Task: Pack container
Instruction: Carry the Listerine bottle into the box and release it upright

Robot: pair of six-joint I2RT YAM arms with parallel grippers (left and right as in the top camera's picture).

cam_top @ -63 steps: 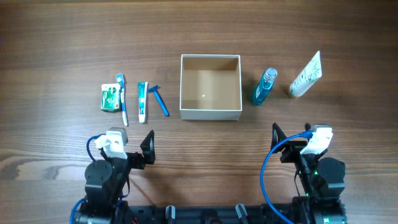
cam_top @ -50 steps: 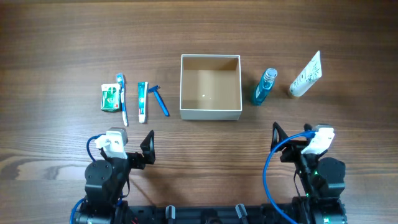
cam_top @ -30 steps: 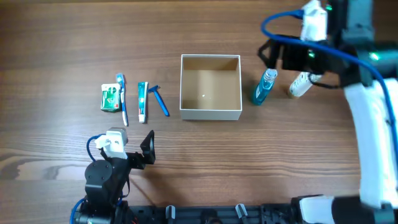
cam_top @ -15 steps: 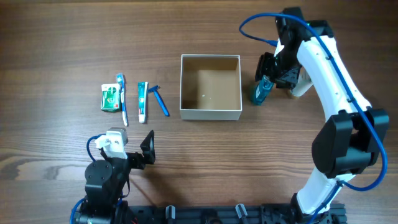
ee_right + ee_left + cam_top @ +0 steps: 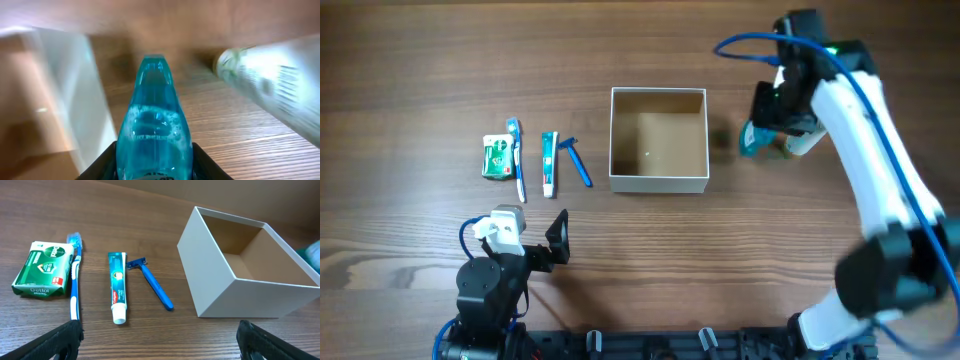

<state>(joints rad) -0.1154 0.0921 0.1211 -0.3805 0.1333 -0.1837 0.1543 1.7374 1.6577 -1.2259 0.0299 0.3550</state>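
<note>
Next, my right hand sets the blue bottle down inside the container (image 5: 688,134), along the container's side nearest the white tube.
The container (image 5: 658,182) is a square open box with white walls and a brown inside, at mid-table; its near wall (image 5: 210,275) fills the right of the left wrist view. Right of it, my right gripper (image 5: 766,122) is shut on a blue bottle (image 5: 751,139). In the right wrist view the bottle (image 5: 154,125) stands between the black fingers (image 5: 100,162), which press both its sides; the gripper (image 5: 155,162) holds it high, near the cap. My left gripper (image 5: 535,238) rests open near the front edge, its midpoint (image 5: 160,340) over bare wood.
Left of the box lie a green soap box (image 5: 497,157), a blue toothbrush (image 5: 517,160), a toothpaste tube (image 5: 550,163) and a blue razor (image 5: 578,160). A white tube (image 5: 807,140) lies just right of the bottle, partly under the right arm, blurred as the tube (image 5: 270,75).
The right arm reached from the front edge to the blue bottle and closed on it; the bottle has shifted slightly right and off its spot. The left arm stayed still.
</note>
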